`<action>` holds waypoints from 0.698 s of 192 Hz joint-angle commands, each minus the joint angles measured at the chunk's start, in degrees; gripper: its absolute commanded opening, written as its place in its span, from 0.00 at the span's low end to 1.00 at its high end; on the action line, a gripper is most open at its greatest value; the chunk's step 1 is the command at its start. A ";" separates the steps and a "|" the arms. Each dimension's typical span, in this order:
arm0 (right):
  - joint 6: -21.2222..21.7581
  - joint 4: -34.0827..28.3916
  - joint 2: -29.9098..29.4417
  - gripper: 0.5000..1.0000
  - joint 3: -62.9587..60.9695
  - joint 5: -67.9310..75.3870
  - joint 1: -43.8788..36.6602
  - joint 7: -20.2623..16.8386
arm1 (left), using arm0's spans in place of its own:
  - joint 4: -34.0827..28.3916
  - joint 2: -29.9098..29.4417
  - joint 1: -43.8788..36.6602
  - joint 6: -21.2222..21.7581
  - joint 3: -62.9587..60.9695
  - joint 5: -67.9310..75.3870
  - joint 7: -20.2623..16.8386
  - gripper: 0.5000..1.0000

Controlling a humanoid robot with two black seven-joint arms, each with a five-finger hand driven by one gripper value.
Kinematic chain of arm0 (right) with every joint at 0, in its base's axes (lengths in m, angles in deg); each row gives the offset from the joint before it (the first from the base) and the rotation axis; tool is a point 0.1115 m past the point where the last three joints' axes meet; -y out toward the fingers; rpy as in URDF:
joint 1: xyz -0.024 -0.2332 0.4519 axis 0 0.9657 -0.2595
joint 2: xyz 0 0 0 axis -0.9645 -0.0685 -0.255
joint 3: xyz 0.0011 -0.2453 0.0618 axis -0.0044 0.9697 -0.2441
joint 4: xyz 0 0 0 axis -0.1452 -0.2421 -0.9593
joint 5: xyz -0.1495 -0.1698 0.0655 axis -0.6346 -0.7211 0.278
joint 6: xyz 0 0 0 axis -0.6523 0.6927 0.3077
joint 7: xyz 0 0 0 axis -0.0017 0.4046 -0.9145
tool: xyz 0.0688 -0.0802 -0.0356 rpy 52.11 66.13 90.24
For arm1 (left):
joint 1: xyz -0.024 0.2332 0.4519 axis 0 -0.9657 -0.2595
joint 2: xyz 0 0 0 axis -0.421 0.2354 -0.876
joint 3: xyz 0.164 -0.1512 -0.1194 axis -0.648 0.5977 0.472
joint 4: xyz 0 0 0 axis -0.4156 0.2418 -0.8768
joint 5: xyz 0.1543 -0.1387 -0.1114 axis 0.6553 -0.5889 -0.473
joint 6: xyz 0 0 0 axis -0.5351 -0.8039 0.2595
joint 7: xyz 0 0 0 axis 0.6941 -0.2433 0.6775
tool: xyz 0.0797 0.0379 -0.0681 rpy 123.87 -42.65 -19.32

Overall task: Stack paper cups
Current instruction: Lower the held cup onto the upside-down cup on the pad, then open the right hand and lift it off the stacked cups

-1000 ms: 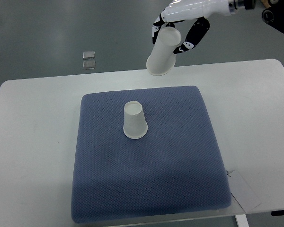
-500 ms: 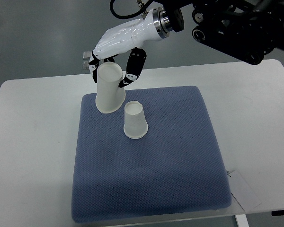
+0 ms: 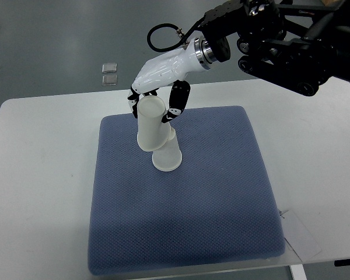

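The robot's right gripper will release the held paper cup over the top of the standing paper cup (image 3: 166, 131).
My right hand (image 3: 157, 105), white with black fingers, reaches in from the upper right and is shut on an upside-down white paper cup (image 3: 150, 125). The held cup is tilted and hangs over the top of a second upside-down paper cup (image 3: 168, 156), which stands on the blue mat (image 3: 186, 204). The held cup covers the standing cup's upper part; whether they touch I cannot tell. The left arm is out of view.
The blue mat lies on a white table (image 3: 41, 175). Two small clear squares (image 3: 109, 73) lie on the floor beyond the table's far edge. A white tag (image 3: 300, 233) lies at the mat's near right corner. The right arm's black links (image 3: 291, 41) fill the upper right.
My right hand carried the cup from near the table's far edge, leftward over the mat's far left, then right and down toward the standing cup's top.
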 commanded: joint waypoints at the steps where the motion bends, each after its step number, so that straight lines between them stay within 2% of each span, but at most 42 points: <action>1: -0.39 1.09 0.03 0.00 0.00 -0.02 -0.10 0.04 | 0.00 0.00 0.02 0.00 0.00 0.00 0.00 1.00; 35: -0.65 1.27 -0.15 0.00 0.71 -0.02 0.16 0.04 | 0.00 0.00 0.02 0.00 0.00 0.00 0.00 1.00; 74: -3.11 2.14 -0.33 0.00 3.96 -0.02 0.51 -0.05 | 0.00 0.00 0.02 0.00 0.00 0.00 0.00 1.00; 134: -3.20 3.55 -0.59 0.00 4.84 -0.02 1.57 0.04 | 0.00 0.00 -0.07 0.00 0.00 0.00 0.00 1.00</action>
